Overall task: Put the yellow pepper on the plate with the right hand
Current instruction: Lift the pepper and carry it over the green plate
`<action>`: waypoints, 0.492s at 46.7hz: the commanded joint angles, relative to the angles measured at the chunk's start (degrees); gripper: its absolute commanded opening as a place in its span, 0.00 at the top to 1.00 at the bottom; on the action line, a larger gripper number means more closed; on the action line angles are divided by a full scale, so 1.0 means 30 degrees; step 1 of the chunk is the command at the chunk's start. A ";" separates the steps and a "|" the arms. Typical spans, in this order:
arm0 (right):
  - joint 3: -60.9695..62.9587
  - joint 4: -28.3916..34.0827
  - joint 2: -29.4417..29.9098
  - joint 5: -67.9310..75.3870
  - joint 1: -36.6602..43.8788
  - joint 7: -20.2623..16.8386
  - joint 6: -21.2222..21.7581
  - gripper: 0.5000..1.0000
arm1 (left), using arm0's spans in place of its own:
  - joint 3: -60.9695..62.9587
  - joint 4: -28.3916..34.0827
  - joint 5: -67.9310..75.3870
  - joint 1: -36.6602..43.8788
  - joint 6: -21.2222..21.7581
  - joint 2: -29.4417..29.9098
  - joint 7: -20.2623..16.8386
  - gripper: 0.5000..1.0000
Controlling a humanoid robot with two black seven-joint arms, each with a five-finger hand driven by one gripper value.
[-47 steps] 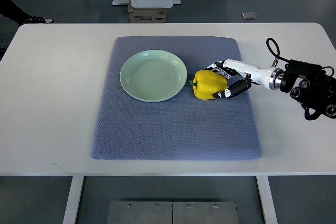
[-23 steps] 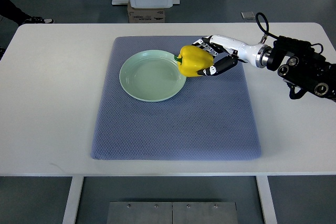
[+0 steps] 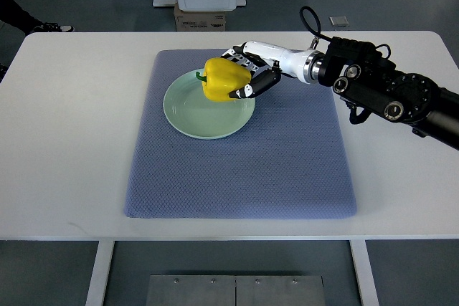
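Note:
My right gripper needs to set the yellow pepper free on the half of the pale green plate (image 3: pixel 227 105) nearest the arm.
A yellow pepper (image 3: pixel 221 79) with a green stem hangs over the pale green plate (image 3: pixel 193 118), above its upper right part. My right hand (image 3: pixel 247 74) is shut on the yellow pepper, holding it from the right side. The right arm reaches in from the right edge across the mat. I cannot tell whether the pepper touches the plate. The left arm does not show.
The plate lies on a blue-grey mat (image 3: pixel 240 170) in the middle of a white table (image 3: pixel 72 141). A white machine base and a cardboard box (image 3: pixel 201 18) stand on the floor beyond the table's far edge. A small square fitting (image 3: pixel 339 21) lies on the floor near that edge.
My right hand has carried the yellow pepper up and to the left, from the mat right of the plate to a spot over the plate. The arm has reached further in.

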 commanded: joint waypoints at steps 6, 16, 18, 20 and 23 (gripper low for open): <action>-0.0004 -0.0169 0.1069 -0.0002 0.0157 -0.1314 0.0002 1.00 | -0.0001 0.0000 0.0000 -0.0012 0.0000 0.0000 -0.0002 0.00; -0.0004 -0.0169 0.2152 -0.0002 0.0128 -0.2750 -0.0496 1.00 | -0.0001 0.0000 0.0000 -0.0012 0.0000 0.0000 -0.0002 0.00; -0.0004 -0.0198 0.2182 -0.0002 0.0069 -0.3072 -0.0701 1.00 | -0.0001 0.0000 0.0000 -0.0012 0.0000 0.0000 -0.0002 0.00; -0.0004 -0.0198 0.2182 0.0027 0.0011 -0.3307 -0.0877 1.00 | -0.0001 0.0000 0.0000 -0.0012 0.0000 0.0000 -0.0002 0.00; -0.0004 -0.0198 0.2182 0.0173 -0.0048 -0.3659 -0.1111 1.00 | -0.0001 0.0000 0.0000 0.0017 0.0000 0.0000 -0.0002 0.00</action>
